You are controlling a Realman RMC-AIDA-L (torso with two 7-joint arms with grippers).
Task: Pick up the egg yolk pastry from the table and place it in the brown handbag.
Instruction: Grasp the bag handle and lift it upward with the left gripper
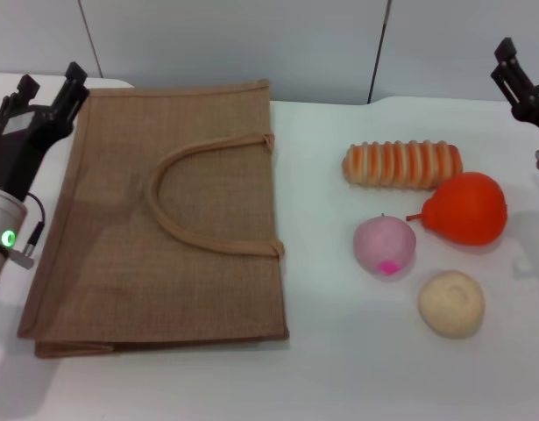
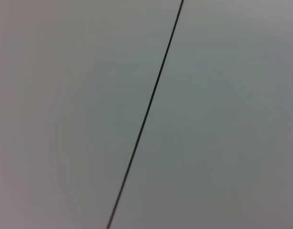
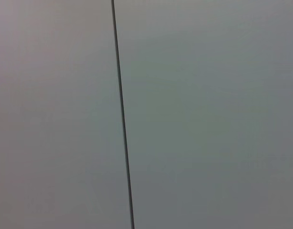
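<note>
Next, I close my left gripper on the curved middle (image 1: 152,184) of the brown handbag's handle, farthest from its two attached ends.
The egg yolk pastry (image 1: 451,303), a pale cream round bun, lies on the white table at the front right. The brown handbag (image 1: 164,219), a large flat woven jute tote, lies on the left half of the table with its looped handle (image 1: 208,197) on top. My left gripper (image 1: 52,83) is open and empty, raised at the bag's far left corner. My right gripper (image 1: 519,74) is raised at the far right edge, well behind the pastry. Both wrist views show only a grey wall panel with a dark seam.
A pink peach-like ball (image 1: 385,246) lies just behind and to the left of the pastry. An orange pear-shaped fruit (image 1: 466,208) and a long orange-striped bread roll (image 1: 402,163) lie farther back. Bare white table (image 1: 339,368) lies between bag and food.
</note>
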